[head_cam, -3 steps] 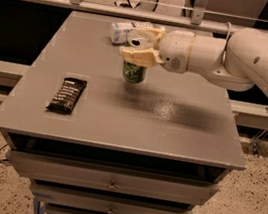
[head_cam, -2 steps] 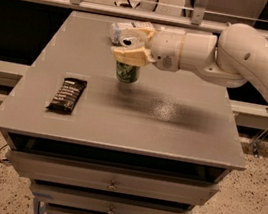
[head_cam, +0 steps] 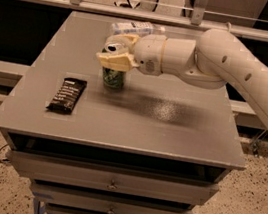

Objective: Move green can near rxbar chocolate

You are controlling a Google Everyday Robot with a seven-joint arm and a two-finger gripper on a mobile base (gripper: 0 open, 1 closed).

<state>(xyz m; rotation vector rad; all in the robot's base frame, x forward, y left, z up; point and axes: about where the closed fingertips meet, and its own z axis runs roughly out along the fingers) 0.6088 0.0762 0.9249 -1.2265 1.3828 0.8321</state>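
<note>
The robot's gripper needs to release the green can standing upright on the table [head_cam: 100, 86], beside the far end of the rxbar chocolate.
The green can [head_cam: 113, 77] stands upright near the middle of the grey table [head_cam: 171, 130], its silver top between my fingers. My gripper [head_cam: 116, 55] reaches in from the right on a white arm and is shut on the can's upper part. The rxbar chocolate [head_cam: 67, 95], a flat black wrapper with white text, lies on the table to the left front of the can, about a can's height away from it.
A clear plastic bottle with a white label [head_cam: 136, 28] lies on its side at the table's back edge, behind my gripper. A rail [head_cam: 138, 13] runs behind the table. Drawers [head_cam: 113, 176] sit under the table front.
My gripper has carried the green can to the left and a little toward the front, closer to the rxbar chocolate. The bar and the bottle have not moved.
</note>
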